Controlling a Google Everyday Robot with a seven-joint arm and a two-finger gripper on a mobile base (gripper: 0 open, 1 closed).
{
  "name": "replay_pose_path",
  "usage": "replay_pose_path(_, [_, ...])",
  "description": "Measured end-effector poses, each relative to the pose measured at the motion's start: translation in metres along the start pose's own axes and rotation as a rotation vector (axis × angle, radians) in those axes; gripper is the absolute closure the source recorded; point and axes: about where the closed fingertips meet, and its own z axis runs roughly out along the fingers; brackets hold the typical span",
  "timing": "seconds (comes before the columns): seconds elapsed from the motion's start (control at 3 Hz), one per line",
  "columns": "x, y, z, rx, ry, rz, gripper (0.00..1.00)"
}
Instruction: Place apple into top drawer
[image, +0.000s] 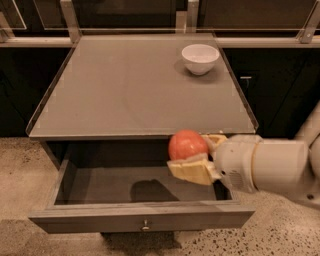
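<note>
My gripper will release the apple on the drawer's bottom near the tabletop's front edge (190, 165), toward the arm's side. The apple now hangs above the open drawer.
The apple (186, 144) is round and red-orange. My gripper (196, 156) is shut on it, with tan fingers (190, 170) below and behind it. The white arm comes in from the right. Gripper and apple hang above the right part of the open top drawer (75, 180). The drawer is pulled out below the tabletop, dark grey-brown, with a small metal knob (145, 226) at the centre of its front panel. Its inside holds nothing but the apple's shadow on the floor.
A white bowl (200, 58) stands at the back right of the grey tabletop (125, 90). Dark cabinets and a metal rail run behind the table. Speckled floor lies in front and to the sides.
</note>
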Motion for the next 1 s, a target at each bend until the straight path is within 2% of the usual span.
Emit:
replay_pose_path(0.33, [0.017, 0.007, 0.002, -0.007, 0.027, 0.015, 1.00])
replay_pose_path(0.67, [0.036, -0.014, 0.020, -0.002, 0.030, 0.090, 1.00])
replay_pose_path(1.0, [0.068, -0.043, 0.052, 0.001, 0.030, 0.199, 1.00])
